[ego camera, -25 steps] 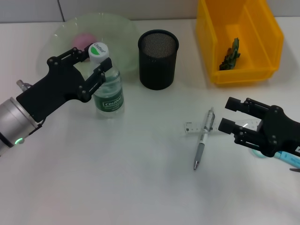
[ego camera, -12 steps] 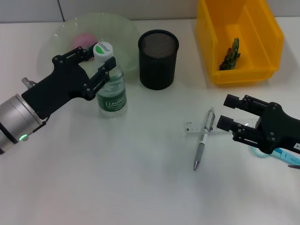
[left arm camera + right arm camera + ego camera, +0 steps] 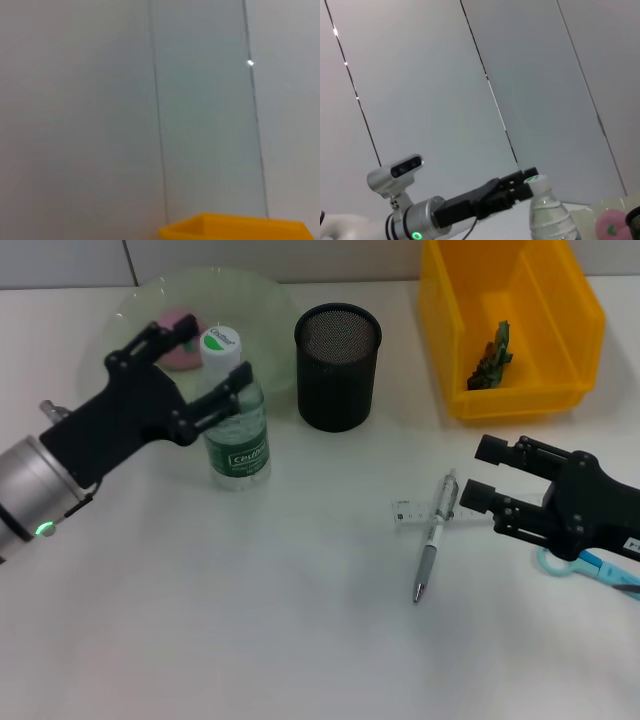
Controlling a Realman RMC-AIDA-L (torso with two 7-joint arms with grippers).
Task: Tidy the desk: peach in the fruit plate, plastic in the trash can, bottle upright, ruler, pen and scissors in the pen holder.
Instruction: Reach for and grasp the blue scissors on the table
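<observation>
The middle of the blue-handled scissors (image 3: pixel 604 571), just past their finger loops, will be gripped by my right gripper as it closes.
A clear bottle (image 3: pixel 236 435) with a white and green cap stands upright on the table; it also shows in the right wrist view (image 3: pixel 547 216). My left gripper (image 3: pixel 212 352) is open, with one finger on each side of the bottle's neck, apart from it. My right gripper (image 3: pixel 484 473) is open and empty, just right of the silver pen (image 3: pixel 431 536), which lies across a clear ruler (image 3: pixel 409 512). Blue-handled scissors (image 3: pixel 572 562) lie partly hidden under the right gripper. The pink peach (image 3: pixel 181 325) lies in the pale green fruit plate (image 3: pixel 255 295). The black mesh pen holder (image 3: pixel 337 365) stands to the right of the bottle.
A yellow bin (image 3: pixel 445 330) at the back right holds a green piece of plastic (image 3: pixel 492 356). Its rim shows in the left wrist view (image 3: pixel 235 227). The pen holder stands close to the plate's right edge.
My left gripper's fingers have spread apart and let go of the bottle, which stays upright. My right gripper has moved a little to the left, toward the pen.
</observation>
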